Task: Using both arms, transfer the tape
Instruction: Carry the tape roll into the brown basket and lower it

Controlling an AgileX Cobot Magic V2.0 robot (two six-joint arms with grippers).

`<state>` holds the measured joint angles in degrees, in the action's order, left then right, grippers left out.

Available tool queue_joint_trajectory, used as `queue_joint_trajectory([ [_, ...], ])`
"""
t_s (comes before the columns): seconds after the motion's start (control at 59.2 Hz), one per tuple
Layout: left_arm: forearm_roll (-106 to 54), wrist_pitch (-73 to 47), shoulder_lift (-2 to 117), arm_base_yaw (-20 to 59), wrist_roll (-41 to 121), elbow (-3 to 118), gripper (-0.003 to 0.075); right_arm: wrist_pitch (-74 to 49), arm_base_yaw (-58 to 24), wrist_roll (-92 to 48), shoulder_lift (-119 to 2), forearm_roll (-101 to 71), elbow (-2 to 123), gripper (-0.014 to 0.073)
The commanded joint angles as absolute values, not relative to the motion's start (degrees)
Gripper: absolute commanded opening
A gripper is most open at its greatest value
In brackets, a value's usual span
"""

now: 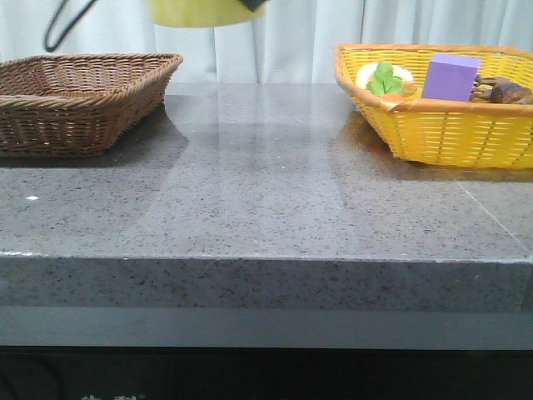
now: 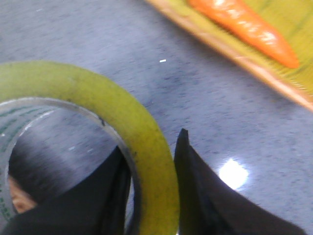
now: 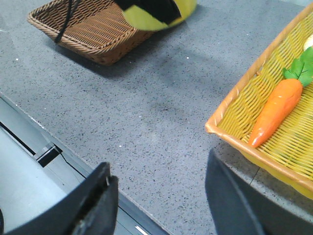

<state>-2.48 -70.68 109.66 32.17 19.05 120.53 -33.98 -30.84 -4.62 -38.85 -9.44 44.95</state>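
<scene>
The yellow tape roll, now high above the table between the baskets, will be released by my left gripper inside the brown wicker basket [image 1: 60, 83].
The yellow tape roll [image 2: 142, 137] is clamped by my left gripper [image 2: 149, 161], one finger inside its pale green-printed core and one outside the rim. In the front view the tape [image 1: 196, 12] hangs high at the top edge, above the table between the baskets, with a dark bit of the left gripper beside it. It also shows in the right wrist view [image 3: 146, 17], held near the brown basket. My right gripper [image 3: 159, 181] is open and empty over the table's front edge, outside the front view.
A brown wicker basket [image 1: 79, 100] stands at the left of the grey stone table [image 1: 266, 192]. A yellow basket [image 1: 450, 133] at the right holds a purple block [image 1: 450, 77], a carrot [image 3: 276, 110] and other items. A black cable [image 1: 62, 25] hangs at top left.
</scene>
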Motion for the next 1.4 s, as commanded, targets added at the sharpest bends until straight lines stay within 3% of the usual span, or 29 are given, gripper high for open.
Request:
queue_joint_trajectory([
  [0.0,-2.0,-68.7,106.1,29.2,18.5,123.2,0.0156,-30.1,-30.8,-4.8,-38.6,-9.8,46.3,0.0428],
  [0.54,-2.1,-68.6,107.0,12.8,18.4,123.2,0.0156,-30.1,-30.8,-4.8,-38.6,-9.8,46.3,0.0428],
  [1.215,-1.7,-67.7,117.9,11.3,18.4,123.2,0.016,-30.1,-30.8,-4.8,-38.6,-9.8,46.3,0.0428],
  [1.384,-1.7,-67.9,118.0,11.3,18.4,123.2,0.0285,-30.1,-30.8,-4.8,-38.6,-9.8,46.3,0.0428],
])
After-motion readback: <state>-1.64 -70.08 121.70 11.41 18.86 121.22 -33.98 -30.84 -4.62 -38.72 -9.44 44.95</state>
